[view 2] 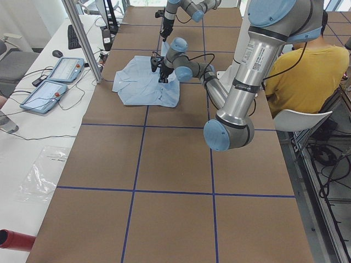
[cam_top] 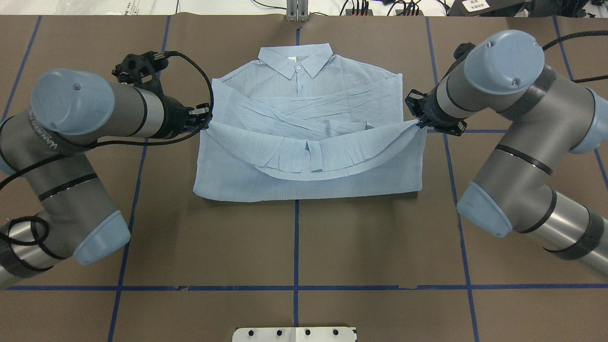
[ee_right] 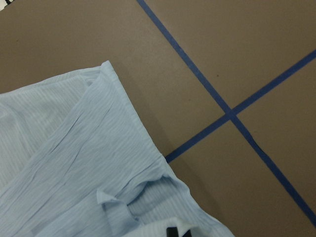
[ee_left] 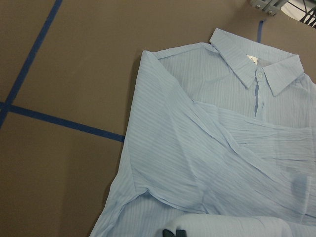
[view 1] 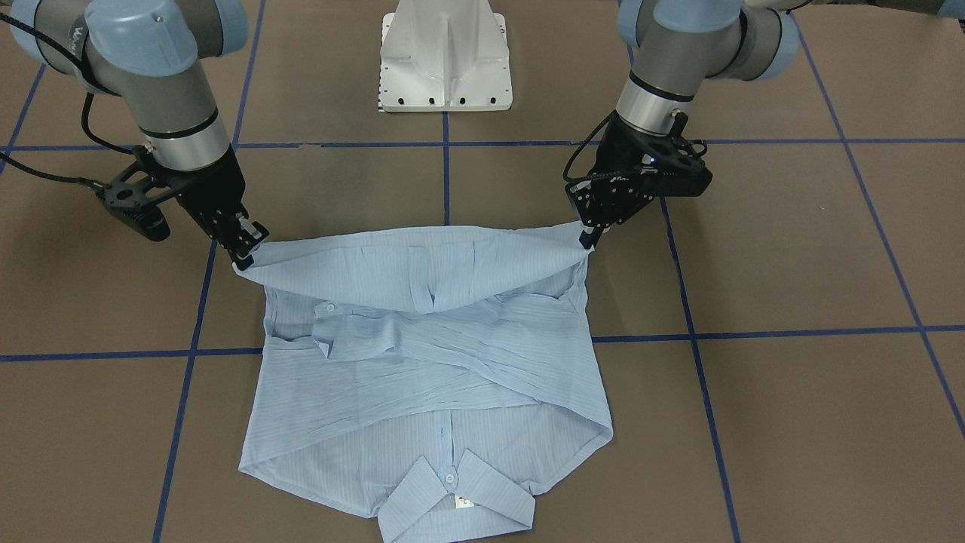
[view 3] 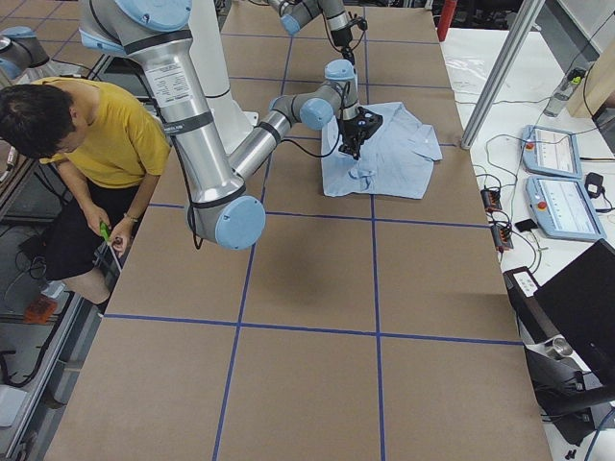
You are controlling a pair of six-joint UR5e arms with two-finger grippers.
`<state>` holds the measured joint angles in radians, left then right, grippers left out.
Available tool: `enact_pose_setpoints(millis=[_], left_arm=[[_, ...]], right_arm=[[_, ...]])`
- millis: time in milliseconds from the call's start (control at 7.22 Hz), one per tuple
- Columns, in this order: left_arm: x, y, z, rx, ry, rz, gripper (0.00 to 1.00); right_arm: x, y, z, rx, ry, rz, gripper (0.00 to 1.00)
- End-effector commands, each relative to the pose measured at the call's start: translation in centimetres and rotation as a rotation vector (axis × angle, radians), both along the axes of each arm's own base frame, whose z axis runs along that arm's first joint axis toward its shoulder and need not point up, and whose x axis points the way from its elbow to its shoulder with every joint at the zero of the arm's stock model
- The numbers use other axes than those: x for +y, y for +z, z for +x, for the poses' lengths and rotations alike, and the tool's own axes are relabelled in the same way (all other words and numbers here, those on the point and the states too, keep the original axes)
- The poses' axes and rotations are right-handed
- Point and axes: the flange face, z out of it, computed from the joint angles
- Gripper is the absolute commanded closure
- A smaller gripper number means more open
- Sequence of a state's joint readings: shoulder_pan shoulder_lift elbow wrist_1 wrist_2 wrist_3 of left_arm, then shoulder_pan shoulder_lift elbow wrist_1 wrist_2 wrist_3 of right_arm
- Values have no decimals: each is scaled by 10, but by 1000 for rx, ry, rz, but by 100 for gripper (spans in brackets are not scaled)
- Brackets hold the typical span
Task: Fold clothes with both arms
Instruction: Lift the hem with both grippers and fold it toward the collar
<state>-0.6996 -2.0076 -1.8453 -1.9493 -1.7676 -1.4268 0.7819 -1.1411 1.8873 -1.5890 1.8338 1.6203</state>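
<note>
My left gripper is going to let go of the shirt's hem corner, held just above the shirt's middle, at the outer tip of the shirt's near shoulder (view 1: pixel 620 452) (ee_left: pixel 140 45), on the brown table.
The light-blue pinstriped shirt (cam_top: pixel 308 109) lies flat on the brown table. Its collar (cam_top: pixel 295 59) points away from the robot and its sleeves are crossed over the chest. My left gripper (cam_top: pixel 206 121) and right gripper (cam_top: pixel 420 122) are each shut on a corner of the bottom hem. They hold it just above the shirt's middle, and the lifted hem (cam_top: pixel 304 156) sags between them. In the front-facing view the left gripper (view 1: pixel 588 241) is on the right and the right gripper (view 1: pixel 245 260) on the left. Both wrist views show the shirt (ee_left: pixel 207 148) (ee_right: pixel 74 163) close below.
The white pedestal base (view 1: pixel 446 60) stands behind the shirt on the robot's side. Blue tape lines (cam_top: pixel 296 247) grid the table. A person in a yellow top (view 2: pixel 307 71) sits beside the robot. Teach pendants (view 2: pixel 55 82) and a metal post (view 2: pixel 82 38) stand past the table's far edge.
</note>
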Motion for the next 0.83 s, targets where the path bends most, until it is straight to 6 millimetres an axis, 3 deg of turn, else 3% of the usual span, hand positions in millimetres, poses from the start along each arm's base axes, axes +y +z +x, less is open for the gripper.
enact_pose_setpoints(millis=[0, 138, 415, 692], left_arm=[[-47, 28, 14, -53, 43, 76, 100], [-67, 33, 3, -64, 9, 62, 100], [-106, 55, 25, -96, -4, 45, 100], [-131, 97, 46, -44, -16, 99, 100]], right_arm=[[-47, 14, -2, 49, 9, 0, 100], [-71, 15, -18, 52, 16, -4, 100], [-113, 58, -41, 50, 31, 6, 100], [-139, 70, -63, 67, 34, -10, 100]])
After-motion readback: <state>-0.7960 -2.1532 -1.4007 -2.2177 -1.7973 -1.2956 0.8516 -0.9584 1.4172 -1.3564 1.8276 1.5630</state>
